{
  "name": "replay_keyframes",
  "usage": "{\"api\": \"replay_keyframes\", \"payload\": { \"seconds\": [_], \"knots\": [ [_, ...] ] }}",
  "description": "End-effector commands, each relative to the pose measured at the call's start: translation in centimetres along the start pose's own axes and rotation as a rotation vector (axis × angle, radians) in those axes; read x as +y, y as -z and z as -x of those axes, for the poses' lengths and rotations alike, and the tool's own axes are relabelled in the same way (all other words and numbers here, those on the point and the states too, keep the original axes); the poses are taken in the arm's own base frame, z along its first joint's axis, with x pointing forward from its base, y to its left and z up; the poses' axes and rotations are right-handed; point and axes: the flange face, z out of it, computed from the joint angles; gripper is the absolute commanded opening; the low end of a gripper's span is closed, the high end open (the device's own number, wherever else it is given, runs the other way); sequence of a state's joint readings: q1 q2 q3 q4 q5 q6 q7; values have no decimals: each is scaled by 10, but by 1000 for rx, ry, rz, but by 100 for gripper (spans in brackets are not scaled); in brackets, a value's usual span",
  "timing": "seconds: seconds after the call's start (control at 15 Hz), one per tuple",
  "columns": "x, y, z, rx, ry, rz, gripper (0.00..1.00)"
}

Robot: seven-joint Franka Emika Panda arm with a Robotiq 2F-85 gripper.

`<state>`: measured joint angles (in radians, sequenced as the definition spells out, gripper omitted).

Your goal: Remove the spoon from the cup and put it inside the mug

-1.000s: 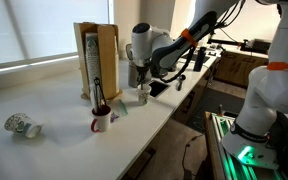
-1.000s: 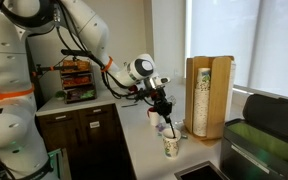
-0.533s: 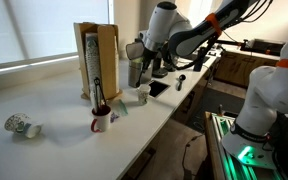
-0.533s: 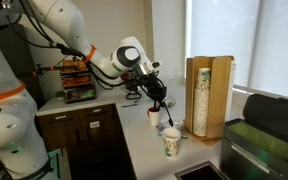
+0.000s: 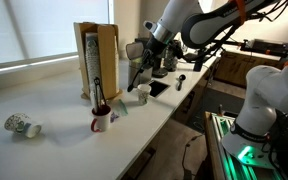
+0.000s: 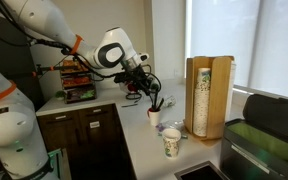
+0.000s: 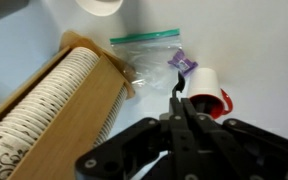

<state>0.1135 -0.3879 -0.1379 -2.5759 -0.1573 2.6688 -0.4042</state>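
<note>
Next, my gripper puts the thin black spoon down inside the white and dark red mug (image 5: 102,109) (image 7: 205,102) that is by the wooden cup dispenser.
My gripper (image 5: 141,62) is shut on a thin black spoon (image 5: 135,78), which hangs down from the jaws in the air. The patterned white paper cup (image 5: 141,96) stands on the counter off to one side of the spoon's tip, and the spoon is clear of it. The white and dark red mug (image 5: 101,120) stands farther along the counter. In an exterior view the gripper (image 6: 147,88) holds the spoon (image 6: 154,100) above the cup (image 6: 154,117), with the mug (image 6: 171,143) nearer the camera. In the wrist view the shut jaws (image 7: 181,110) hold the spoon (image 7: 175,85) beside the mug (image 7: 209,88).
A wooden cup dispenser (image 5: 96,58) stands at the back of the white counter (image 5: 54,105), by the mug. A clear zip bag (image 7: 149,55) lies between cup and mug. A patterned white cup (image 5: 22,126) lies on its side far along. The counter edge runs close to the cups.
The gripper has risen from the cup and pulled back, lifting the black spoon out of it. The cup and the mug have stayed in place.
</note>
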Motion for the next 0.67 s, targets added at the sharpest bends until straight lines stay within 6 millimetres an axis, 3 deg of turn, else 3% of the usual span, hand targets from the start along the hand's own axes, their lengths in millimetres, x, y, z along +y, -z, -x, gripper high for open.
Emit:
{"api": "replay_keyframes", "payload": {
  "seconds": [0.0, 0.6],
  "knots": [
    [-14, -4, 1, 79, 114, -130, 1],
    [-12, -9, -1, 72, 141, -153, 4]
  ]
}}
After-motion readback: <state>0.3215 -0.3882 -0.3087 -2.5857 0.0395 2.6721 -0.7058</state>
